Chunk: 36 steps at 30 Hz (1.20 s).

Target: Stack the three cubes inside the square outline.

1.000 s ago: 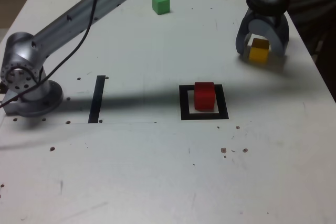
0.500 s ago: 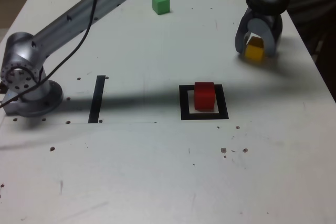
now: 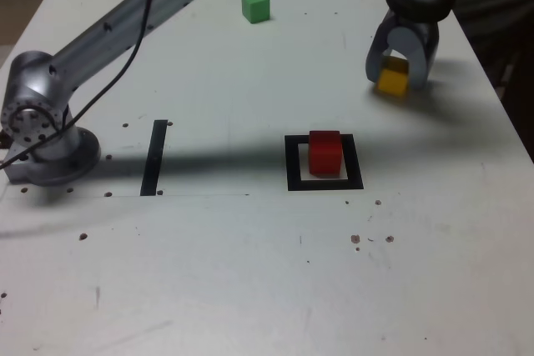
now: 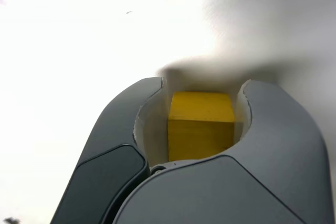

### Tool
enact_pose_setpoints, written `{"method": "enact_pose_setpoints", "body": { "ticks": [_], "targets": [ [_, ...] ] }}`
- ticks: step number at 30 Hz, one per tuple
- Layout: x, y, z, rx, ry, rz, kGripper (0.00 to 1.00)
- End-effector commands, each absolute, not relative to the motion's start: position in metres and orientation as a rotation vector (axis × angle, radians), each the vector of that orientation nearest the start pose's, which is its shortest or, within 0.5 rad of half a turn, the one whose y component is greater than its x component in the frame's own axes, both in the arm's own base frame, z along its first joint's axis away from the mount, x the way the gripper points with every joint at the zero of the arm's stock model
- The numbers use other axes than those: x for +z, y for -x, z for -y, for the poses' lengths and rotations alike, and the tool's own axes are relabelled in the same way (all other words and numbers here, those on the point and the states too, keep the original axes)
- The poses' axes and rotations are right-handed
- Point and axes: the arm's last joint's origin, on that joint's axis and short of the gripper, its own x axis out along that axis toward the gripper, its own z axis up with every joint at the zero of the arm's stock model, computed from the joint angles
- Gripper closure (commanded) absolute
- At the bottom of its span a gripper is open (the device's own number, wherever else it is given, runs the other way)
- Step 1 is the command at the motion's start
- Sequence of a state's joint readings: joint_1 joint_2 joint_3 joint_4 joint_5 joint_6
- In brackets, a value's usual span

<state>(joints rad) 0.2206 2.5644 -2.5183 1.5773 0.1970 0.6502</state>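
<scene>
The robot's gripper should release the yellow cube on top of the red cube point(image 3: 326, 134) inside the black square outline.
My gripper point(image 3: 395, 81) is shut on the yellow cube point(image 3: 392, 82) at the far right of the table in the exterior view, and the cube looks slightly raised. In the wrist view the yellow cube point(image 4: 201, 125) sits tight between both grey fingers point(image 4: 273, 129). The red cube point(image 3: 324, 152) stands inside the black square outline point(image 3: 290, 164) near the table's middle. The green cube point(image 3: 256, 6) lies alone at the far side of the table.
The arm's base point(image 3: 46, 135) stands at the exterior view's left, and the arm spans the table's far half. A narrow black strip point(image 3: 154, 157) is taped beside the base. The table's right edge point(image 3: 501, 97) runs close to the gripper.
The jaws have closed onto the yellow cube. The gripper and cube have shifted a little toward the exterior view's left and upward.
</scene>
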Motion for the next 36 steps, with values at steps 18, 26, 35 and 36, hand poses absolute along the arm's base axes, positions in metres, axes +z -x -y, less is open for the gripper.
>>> {"method": "enact_pose_setpoints", "body": {
  "ticks": [18, 26, 35, 36],
  "targets": [
    [0.279, -0.427, -0.081, -0.163, -0.395, -1.683, 0.66],
    [0.294, -0.390, -0.055, -0.130, -0.314, -1.657, 0.66],
    [0.296, -0.363, -0.038, -0.116, -0.206, -1.638, 0.66],
    [0.296, -0.362, -0.036, -0.115, -0.197, -1.634, 0.66]
  ]
}}
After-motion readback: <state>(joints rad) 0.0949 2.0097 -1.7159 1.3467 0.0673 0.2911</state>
